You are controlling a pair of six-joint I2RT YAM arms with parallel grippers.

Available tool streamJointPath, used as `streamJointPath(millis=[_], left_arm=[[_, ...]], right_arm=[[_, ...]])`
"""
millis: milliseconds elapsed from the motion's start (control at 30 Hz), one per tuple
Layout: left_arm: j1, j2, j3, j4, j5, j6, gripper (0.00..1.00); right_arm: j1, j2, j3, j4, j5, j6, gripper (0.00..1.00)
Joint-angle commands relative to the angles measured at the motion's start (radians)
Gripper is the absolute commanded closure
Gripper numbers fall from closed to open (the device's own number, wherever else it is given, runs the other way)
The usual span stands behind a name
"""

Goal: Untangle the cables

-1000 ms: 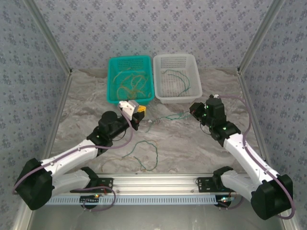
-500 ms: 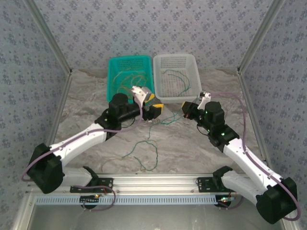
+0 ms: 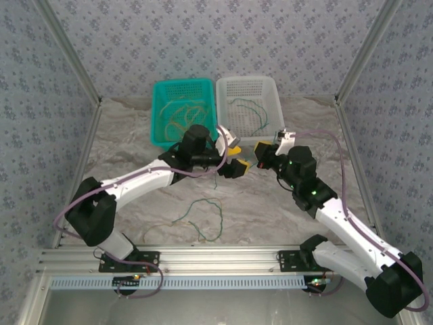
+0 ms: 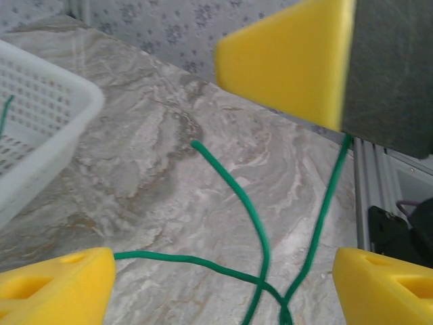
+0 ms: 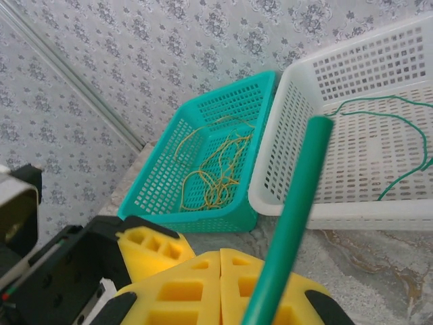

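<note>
Next, my left gripper backs away and takes a loose end (image 3: pixel 216 183) away from the crossing, because the green cables cross between its open fingers.
My left gripper (image 3: pixel 238 166) is open at the table's middle, its yellow fingers (image 4: pixel 57 288) wide apart. Dark green cables (image 4: pixel 260 230) cross on the marble between them, untouched. Just right of it, my right gripper (image 3: pixel 261 149) is shut on a green cable (image 5: pixel 292 220) that sticks up past its closed fingers (image 5: pixel 183 291). One strand climbs from the crossing to that gripper (image 4: pixel 284 61). Another green cable (image 3: pixel 203 215) lies loose nearer the arm bases. Yellowish cables (image 3: pixel 181 116) rest in the teal basket (image 3: pixel 162 87), and a green cable (image 3: pixel 252 110) in the white basket (image 3: pixel 270 84).
Both baskets stand side by side at the back, just beyond the two grippers. The white basket's corner (image 4: pixel 47 122) is close on the left in the left wrist view. The aluminium rail (image 3: pixel 216 261) runs along the near edge.
My left gripper has opened and swung right and forward, ending close beside the right gripper. The right gripper shifted slightly left, still shut on the green cable.
</note>
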Motion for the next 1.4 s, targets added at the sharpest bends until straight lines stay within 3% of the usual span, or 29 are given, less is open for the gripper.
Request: streamJointPath(millis=[0,100,200,433,533,567,633,867,933,1233,1367], left_arm=[[-0.01,0.003,0.019,0.03,0.049,0.005,0.18],[-0.013,0.021,0.019,0.039,0.036,0.008,0.31],[-0.013,0.032,0.014,0.05,0.005,0.008,0.6],[-0.012,0.053,0.031,0.023,-0.028,0.022,0.71],[-0.013,0.054,0.034,0.024,-0.03,0.015,0.87],[-0.014,0.056,0.038,0.017,-0.03,0.015,0.83],[-0.013,0.057,0.042,0.01,-0.027,0.013,0.57],[-0.02,0.091,0.054,0.002,0.002,0.023,0.35],[-0.023,0.103,0.06,0.004,0.002,0.025,0.37],[-0.028,0.103,0.054,0.022,-0.046,0.023,1.0],[-0.025,0.049,0.043,-0.001,-0.104,0.028,1.0]], right_arm=[[0.0,-0.007,0.019,0.015,0.037,-0.021,1.0],[-0.002,-0.006,0.016,0.026,0.03,-0.011,1.0],[-0.001,-0.008,0.011,0.039,0.016,-0.005,1.0],[-0.001,-0.028,0.002,0.041,0.039,-0.002,1.0],[0.0,-0.031,0.003,0.04,0.047,0.002,1.0],[-0.001,-0.035,0.003,0.04,0.05,0.002,1.0],[-0.002,-0.039,0.003,0.04,0.057,0.002,1.0],[-0.003,-0.04,0.0,0.064,0.056,0.003,1.0],[-0.004,-0.039,0.0,0.07,0.055,0.003,1.0],[-0.008,-0.048,-0.003,0.054,0.111,-0.005,1.0],[-0.021,-0.071,-0.002,0.017,0.161,0.013,1.0]])
